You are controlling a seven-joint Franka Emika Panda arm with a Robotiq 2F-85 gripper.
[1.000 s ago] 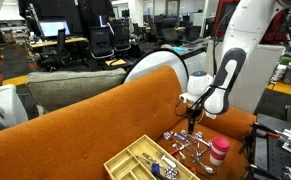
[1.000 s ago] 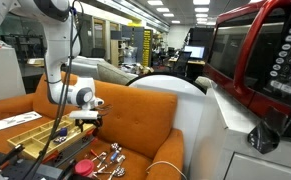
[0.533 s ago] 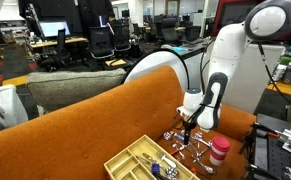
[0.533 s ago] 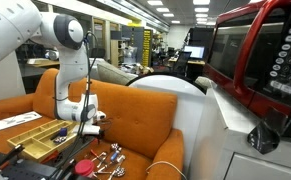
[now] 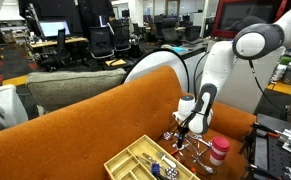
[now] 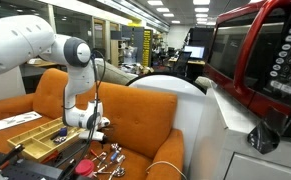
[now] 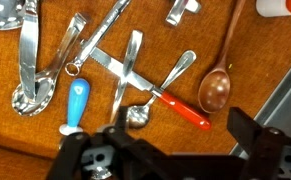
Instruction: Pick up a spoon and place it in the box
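The silver utensil lies across the red-handled knife's blade, beside the silver spoon. Next, my gripper closes on its narrow handle [image 5: 180, 147] [image 7: 116, 112].
Several utensils lie on the orange couch seat. In the wrist view a silver spoon [image 7: 136, 112] lies bowl down at centre, a brown spoon [image 7: 215, 90] at the right and a red-handled knife [image 7: 181, 108] between them. My gripper [image 7: 160, 142] is open and empty, hovering just above the silver spoon and the knife. It hangs low over the utensil pile in both exterior views [image 5: 182, 133] [image 6: 99, 135]. The pale yellow divided box [image 5: 141, 160] [image 6: 33, 130] sits beside the pile.
A blue-handled utensil [image 7: 77, 100] and a silver ladle [image 7: 29, 70] lie at the left. A pink-and-red cup [image 5: 218, 150] stands by the utensils. The couch backrest [image 5: 95, 125] rises behind. The box holds some utensils.
The arm has come down over the utensil pile; the gripper is now much lower and closer to the spoons. The utensils have not moved.
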